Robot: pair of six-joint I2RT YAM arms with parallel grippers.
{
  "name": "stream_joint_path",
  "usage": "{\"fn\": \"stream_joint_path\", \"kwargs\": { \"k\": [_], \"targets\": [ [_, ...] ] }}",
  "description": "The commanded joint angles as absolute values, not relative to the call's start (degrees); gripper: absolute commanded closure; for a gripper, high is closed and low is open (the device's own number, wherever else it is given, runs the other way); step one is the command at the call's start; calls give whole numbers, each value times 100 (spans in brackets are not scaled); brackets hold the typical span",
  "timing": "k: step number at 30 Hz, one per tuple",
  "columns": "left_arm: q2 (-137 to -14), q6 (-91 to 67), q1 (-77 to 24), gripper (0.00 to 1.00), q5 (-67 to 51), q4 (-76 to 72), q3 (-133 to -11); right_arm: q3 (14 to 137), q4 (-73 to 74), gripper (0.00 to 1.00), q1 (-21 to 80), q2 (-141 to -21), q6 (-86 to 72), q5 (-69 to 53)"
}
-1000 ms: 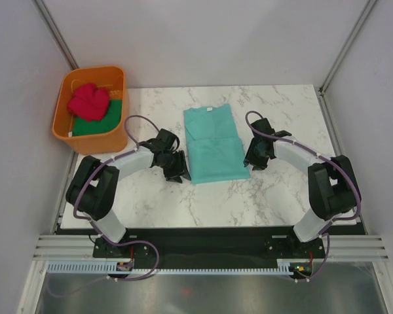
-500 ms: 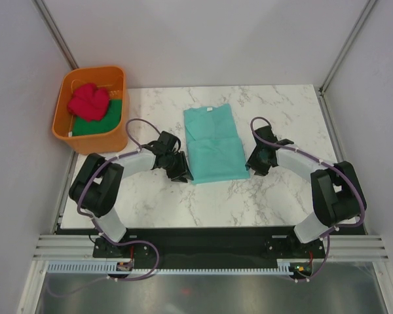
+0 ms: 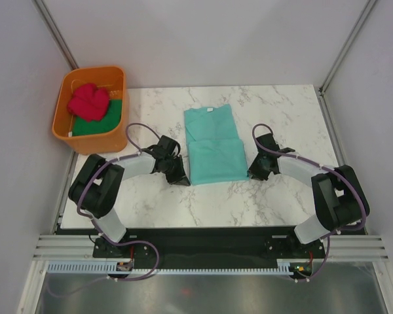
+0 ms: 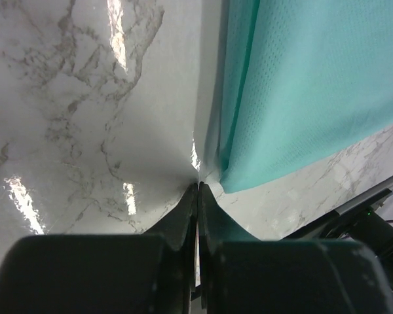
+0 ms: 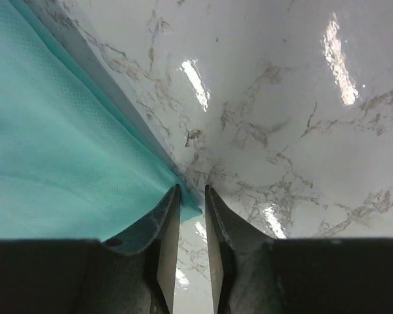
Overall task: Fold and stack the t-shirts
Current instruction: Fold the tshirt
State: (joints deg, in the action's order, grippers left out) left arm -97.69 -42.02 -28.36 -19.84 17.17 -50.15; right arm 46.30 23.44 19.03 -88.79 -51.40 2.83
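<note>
My left gripper's closed fingers are on the marble beside the teal t-shirt's near corner. I will open them and take that corner (image 4: 230, 186) before I fold.
A teal t-shirt (image 3: 213, 147) lies folded on the marble table, its folded half toward me. My left gripper (image 3: 183, 178) is low at the shirt's near left corner. In the left wrist view its jaws (image 4: 198, 186) are shut tip to tip on the bare marble, just left of the teal cloth (image 4: 301, 85), with nothing between them. My right gripper (image 3: 252, 171) is at the near right corner. Its jaws (image 5: 191, 190) stand narrowly open, and the corner tip of the teal cloth (image 5: 59, 157) lies in the gap. A pinkish-red t-shirt (image 3: 89, 100) lies crumpled on a dark green one (image 3: 105, 124).
Those two t-shirts sit in an orange tub (image 3: 95, 69) at the table's far left corner. Grey walls close in the table (image 3: 281, 104) on three sides. Both arms reach inward from their bases at the near edge.
Both grippers have come down slightly at the shirt's near corners. The left jaws have closed fully; the right jaws have narrowed.
</note>
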Motion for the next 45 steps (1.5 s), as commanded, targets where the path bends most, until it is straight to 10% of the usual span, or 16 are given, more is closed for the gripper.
{"fn": "stream_joint_path", "kwargs": {
  "k": [1, 6, 10, 19, 24, 28, 45],
  "targets": [
    [-9580, -4219, -2856, 98, -1811, 1740, -4825, 4430, 2276, 74, 1951, -8684, -5229, 264],
    [-9335, -4078, -2848, 94, -1819, 1811, -4807, 4324, 2180, 77, 2074, -8657, -5273, 202],
    [-9044, -4244, -2848, 56, -1977, 1811, -4895, 4254, 2101, 77, 2135, -8631, -5308, 149],
    [-9131, -4123, -2848, 50, -1635, 1819, -5097, 4017, 2074, 78, 2408, -8332, -5502, 202],
    [-9500, -4008, -2848, 55, -1600, 1819, -5185, 3920, 1995, 79, 2496, -8358, -5537, 193],
    [-9466, -3972, -2848, 98, -1538, 1837, -5168, 3876, 1978, 81, 2505, -8367, -5528, 263],
    [-9352, -4324, -2900, 98, -1310, 1942, -4781, 3832, 1828, 67, 2575, -8350, -5563, 229]
  ]
}}
